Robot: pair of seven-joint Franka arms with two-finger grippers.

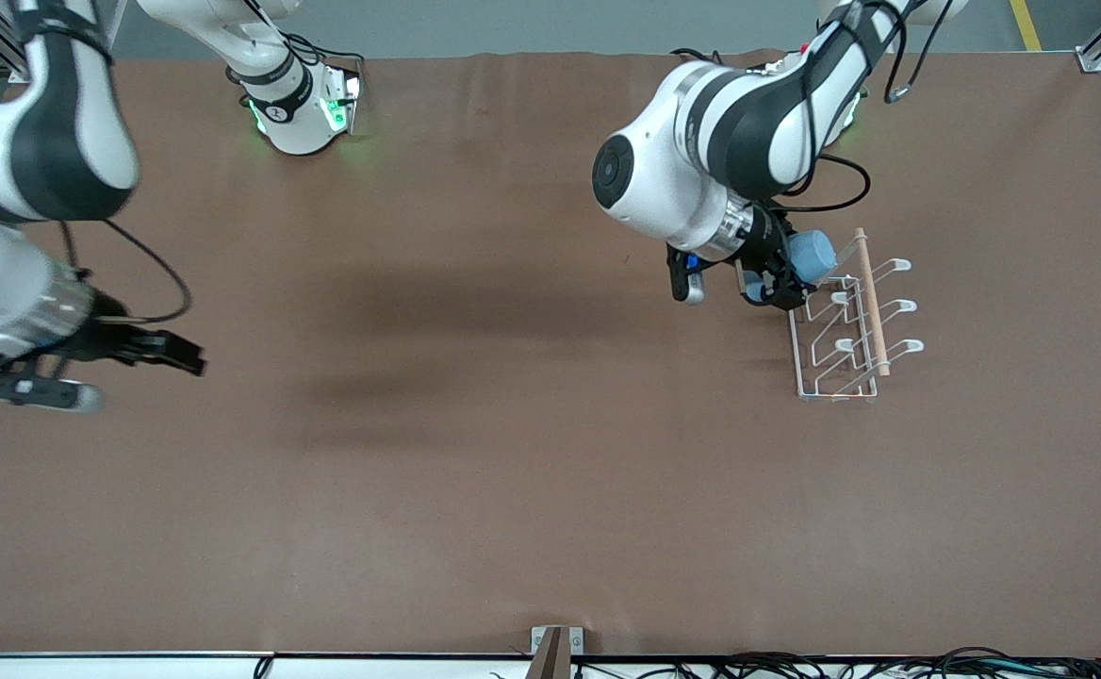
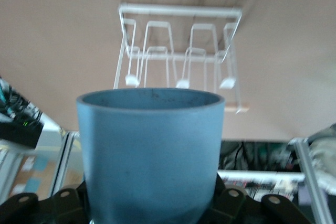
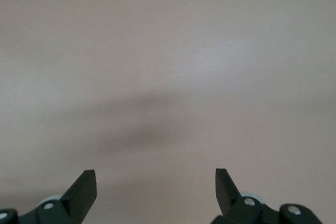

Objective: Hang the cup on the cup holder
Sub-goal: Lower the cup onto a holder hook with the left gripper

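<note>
Next, my left gripper lets go of the light-blue cup on the cup holder's near-side peg (image 1: 838, 358) (image 2: 132, 66), the one closest to the table-edge bracket.
My left gripper (image 1: 794, 271) is shut on the light-blue cup (image 1: 813, 255), carried on its side in the air. It hangs over the table right beside a corner of the white wire cup holder (image 1: 870, 311). In the left wrist view the cup (image 2: 150, 150) fills the foreground and the black fingers show on both sides of it. Its open mouth faces the cup holder (image 2: 178, 10), whose loop-tipped prongs (image 2: 182, 83) point toward it. My right gripper (image 1: 192, 358) waits open over bare table at the right arm's end, with nothing between its fingers (image 3: 84, 190).
The brown table cover (image 1: 475, 471) stretches bare between the two arms. The left arm's bulky elbow (image 1: 664, 179) hangs over the table beside the cup holder. Cables and a bracket (image 1: 550, 651) line the table edge nearest the front camera.
</note>
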